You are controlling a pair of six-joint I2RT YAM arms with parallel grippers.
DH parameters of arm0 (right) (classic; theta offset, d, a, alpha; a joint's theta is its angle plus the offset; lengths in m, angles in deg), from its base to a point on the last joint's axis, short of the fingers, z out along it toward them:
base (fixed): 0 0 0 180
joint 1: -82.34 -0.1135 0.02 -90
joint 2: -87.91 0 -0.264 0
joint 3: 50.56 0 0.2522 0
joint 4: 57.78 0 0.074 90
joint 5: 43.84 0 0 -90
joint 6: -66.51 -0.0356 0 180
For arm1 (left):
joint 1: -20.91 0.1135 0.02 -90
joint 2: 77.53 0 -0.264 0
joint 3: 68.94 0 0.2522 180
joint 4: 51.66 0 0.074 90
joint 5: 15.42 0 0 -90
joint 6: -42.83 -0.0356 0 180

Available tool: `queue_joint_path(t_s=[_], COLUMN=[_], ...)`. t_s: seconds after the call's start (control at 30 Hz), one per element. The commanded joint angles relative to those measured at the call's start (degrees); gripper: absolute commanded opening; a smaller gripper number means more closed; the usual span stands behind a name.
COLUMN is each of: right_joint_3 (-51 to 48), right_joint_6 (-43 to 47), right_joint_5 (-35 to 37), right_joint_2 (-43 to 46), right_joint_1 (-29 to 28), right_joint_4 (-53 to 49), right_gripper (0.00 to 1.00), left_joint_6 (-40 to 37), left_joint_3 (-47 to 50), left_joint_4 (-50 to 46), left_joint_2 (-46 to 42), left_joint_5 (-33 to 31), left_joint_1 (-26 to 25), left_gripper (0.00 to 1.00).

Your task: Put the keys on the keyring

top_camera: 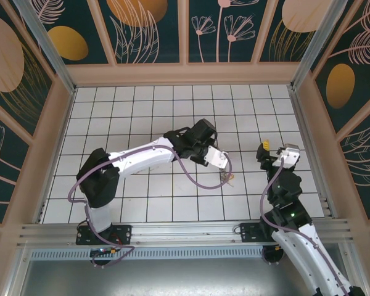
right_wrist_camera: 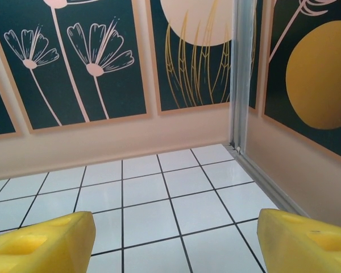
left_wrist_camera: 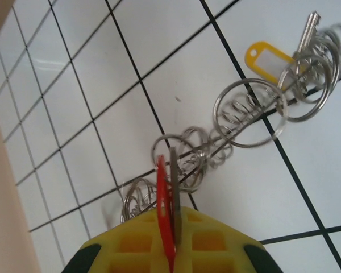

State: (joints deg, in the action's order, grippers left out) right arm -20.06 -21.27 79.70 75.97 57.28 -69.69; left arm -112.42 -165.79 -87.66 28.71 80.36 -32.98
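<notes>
I need to let go of the key with my left gripper on the white tiles [top_camera: 156,153] under the white forearm, near its black wrist.
My left gripper [left_wrist_camera: 171,220] is shut on the key [left_wrist_camera: 174,179] and its red tag [left_wrist_camera: 162,193], both seen edge-on and sticking up from between the yellow fingers [left_wrist_camera: 216,239]. The key's tip touches the small wire loops of the keyring [left_wrist_camera: 250,114], which hangs edge-on above the white tiles with its yellow-orange tag [left_wrist_camera: 266,57] at the far end. From above, the left gripper [top_camera: 221,164] hovers right over the keyring [top_camera: 227,179] at mid-table. My right gripper [top_camera: 272,150] stands open at the right, holding nothing between its fingers [right_wrist_camera: 45,242].
A second loose key [left_wrist_camera: 308,31] hangs on the ring cluster by the yellow tag. The right wall and metal rail [right_wrist_camera: 256,170] run close to the right gripper. Wooden walls [top_camera: 185,74] enclose the tiled floor [top_camera: 142,123].
</notes>
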Motion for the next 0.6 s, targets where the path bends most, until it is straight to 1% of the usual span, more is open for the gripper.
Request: queue_joint_path(t_s=[0.0,0.17,0.27,0.4,0.47,0.57], right_joint_3=[-0.10,0.14,-0.03,-0.03,-0.03,-0.04], right_joint_6=[-0.01,1.03,1.03,1.15,1.59,3.12], right_joint_5=[-2.45,-7.72,-10.68,-12.49,-13.08,-14.22], right_joint_2=[-0.83,-4.98,-7.54,-10.05,-10.75,-11.67], right_joint_1=[0.58,0.48,0.52,0.54,0.56,0.61], right_joint_4=[0.53,1.70,2.87,4.29,4.73,4.75], right_gripper=[0.76,0.76,0.76,0.76,0.76,0.76], left_joint_6=[2.05,1.27,2.46,7.45,9.53,16.34], left_joint_3=[4.00,12.50,16.76,23.33,25.30,26.03], left_joint_4=[1.23,3.08,4.25,9.84,10.47,11.91], left_joint_2=[-2.34,-6.18,-7.16,-7.29,-7.00,-6.10], left_joint_5=[3.65,4.37,4.65,5.58,3.76,1.90], left_joint_1=[3.84,9.29,12.39,16.36,17.19,18.56], left_gripper=[0.00,0.00,0.00,0.00,0.00,0.00])
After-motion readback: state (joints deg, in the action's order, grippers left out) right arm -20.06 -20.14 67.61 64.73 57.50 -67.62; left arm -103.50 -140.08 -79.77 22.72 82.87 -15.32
